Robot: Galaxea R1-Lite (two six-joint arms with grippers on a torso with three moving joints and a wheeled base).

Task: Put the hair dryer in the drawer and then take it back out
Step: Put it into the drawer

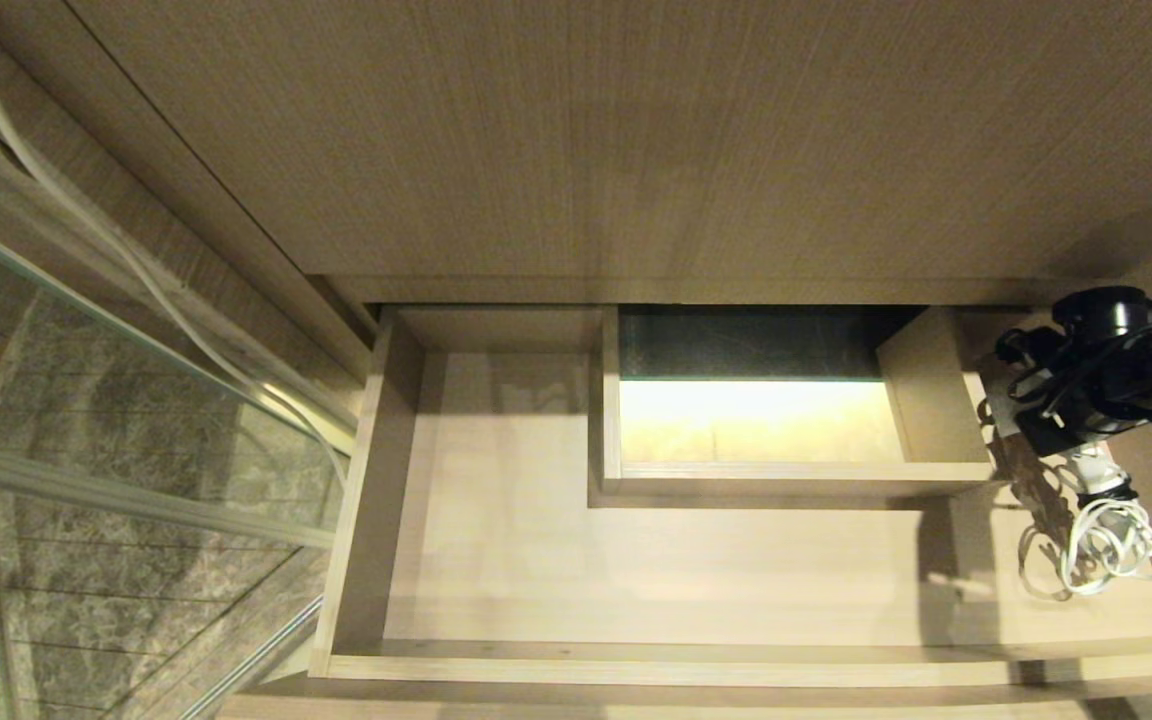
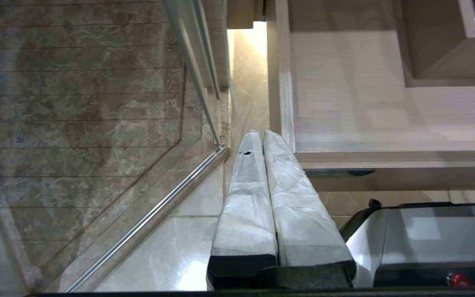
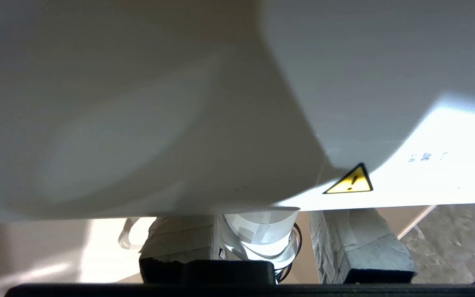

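Note:
The robot's right gripper should release the white hair dryer in the drawer's narrow end gap (image 1: 1052,450) beside the boxed cut-out.
The drawer (image 1: 636,662) stands pulled open, wide and shallow, with its boxed cut-out (image 1: 796,482) at the rear middle and nothing lying on its floor. At its right end my right gripper (image 1: 1056,425) is shut on the white hair dryer (image 1: 1096,475), whose bundled white cord (image 1: 1106,550) dangles over the drawer's right part and casts a shadow there. In the right wrist view the hair dryer (image 3: 221,103) fills most of the picture, with a yellow warning triangle, and the right gripper (image 3: 262,225) has a finger on each side of the handle. My left gripper (image 2: 258,138) is shut and parked beside the drawer's front left corner (image 2: 386,159).
A glass partition (image 1: 86,400) with a metal rail rises left of the drawer, and a thin white cable (image 1: 136,270) runs down along it. The wood-grain top (image 1: 636,130) overhangs the drawer's back. Marble floor and my base (image 2: 427,235) lie below the left arm.

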